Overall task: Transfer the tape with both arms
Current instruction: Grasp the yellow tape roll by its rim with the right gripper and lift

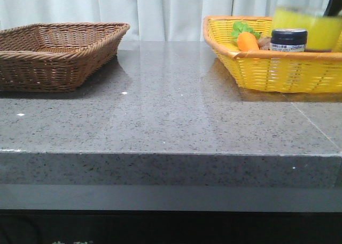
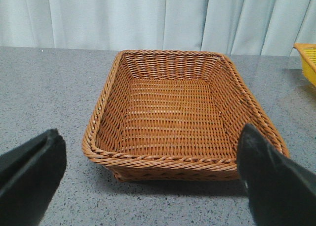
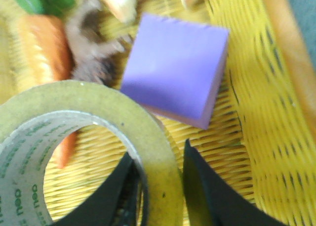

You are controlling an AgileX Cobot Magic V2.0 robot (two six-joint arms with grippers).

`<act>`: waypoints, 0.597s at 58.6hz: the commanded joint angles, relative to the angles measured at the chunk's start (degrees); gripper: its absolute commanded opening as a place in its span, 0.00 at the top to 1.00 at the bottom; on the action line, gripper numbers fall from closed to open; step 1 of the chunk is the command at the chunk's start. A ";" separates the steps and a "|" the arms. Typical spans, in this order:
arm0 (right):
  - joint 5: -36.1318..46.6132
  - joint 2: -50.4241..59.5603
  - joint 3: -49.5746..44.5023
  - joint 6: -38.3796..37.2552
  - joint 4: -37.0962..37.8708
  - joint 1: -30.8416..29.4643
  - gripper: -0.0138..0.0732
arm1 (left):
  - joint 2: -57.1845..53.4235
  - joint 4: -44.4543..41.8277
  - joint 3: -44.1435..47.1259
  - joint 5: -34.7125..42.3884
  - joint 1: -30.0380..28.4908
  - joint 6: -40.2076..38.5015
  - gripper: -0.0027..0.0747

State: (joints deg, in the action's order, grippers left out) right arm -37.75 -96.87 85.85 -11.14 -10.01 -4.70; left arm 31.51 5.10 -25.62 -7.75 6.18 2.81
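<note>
The robot's right gripper should set the tape down on the open grey stone table (image 1: pixel 153 113) between the baskets, toward the front edge.
The tape (image 3: pixel 98 102) is a wide translucent yellow roll with a white core printed in green. My right gripper (image 3: pixel 160 179) is shut on its wall, one finger inside the core and one outside, holding it above the yellow basket (image 3: pixel 266 117). In the front view the tape (image 1: pixel 307 28) hangs blurred over the yellow basket (image 1: pixel 278 70) at the far right. My left gripper (image 2: pixel 148 171) is open and empty, just in front of the brown wicker basket (image 2: pixel 182 159), which is empty. The brown basket (image 1: pixel 59 68) stands at the left of the table.
The yellow basket holds a toy carrot (image 1: pixel 247 41) with green leaves, a dark-lidded jar (image 1: pixel 288 39), a purple block (image 3: pixel 175 67) and a brown fuzzy item (image 3: pixel 91 53). The grey stone table (image 1: pixel 171 110) spans between the baskets. White curtains hang behind.
</note>
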 commanded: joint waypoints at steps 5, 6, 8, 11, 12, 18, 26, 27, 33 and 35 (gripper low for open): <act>5.03 8.00 2.05 0.30 -1.33 -0.22 0.68 | 0.39 -0.05 -2.19 5.09 -0.04 -0.32 0.07; 5.03 8.52 2.05 0.55 -1.40 -0.05 0.68 | 0.39 -0.05 -2.19 5.09 -0.04 -0.32 0.07; 5.16 9.17 2.05 1.04 -1.40 0.35 0.68 | 0.39 -0.05 -2.19 5.09 -0.04 -0.32 0.07; 5.26 10.26 2.05 2.32 -1.40 1.35 0.68 | 0.39 -0.05 -2.19 5.09 -0.04 -0.32 0.07; 5.34 10.58 2.05 2.69 -1.40 1.96 0.68 | 0.39 -0.05 -2.19 5.09 -0.04 -0.32 0.07; 5.42 12.61 2.05 4.95 -1.40 5.79 0.68 | 0.39 -0.05 -2.19 5.09 -0.04 -0.32 0.07; 4.86 14.29 2.05 6.31 -1.40 12.79 0.68 | 0.39 -0.05 -2.19 5.09 -0.04 -0.32 0.07; 4.79 14.35 2.05 6.49 -1.40 13.62 0.68 | 0.39 -0.05 -2.19 5.09 -0.04 -0.32 0.07; 4.55 14.21 1.88 7.33 -1.40 19.66 0.68 | 0.39 -0.05 -2.19 5.09 -0.04 -0.32 0.07; 4.55 14.05 1.64 7.33 -1.40 21.52 0.68 | 0.39 -0.05 -2.19 5.09 -0.04 -0.32 0.07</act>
State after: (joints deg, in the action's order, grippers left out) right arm -37.76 -85.36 85.85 -4.84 -10.14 13.02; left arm 31.51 5.10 -25.62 -7.75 6.18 2.81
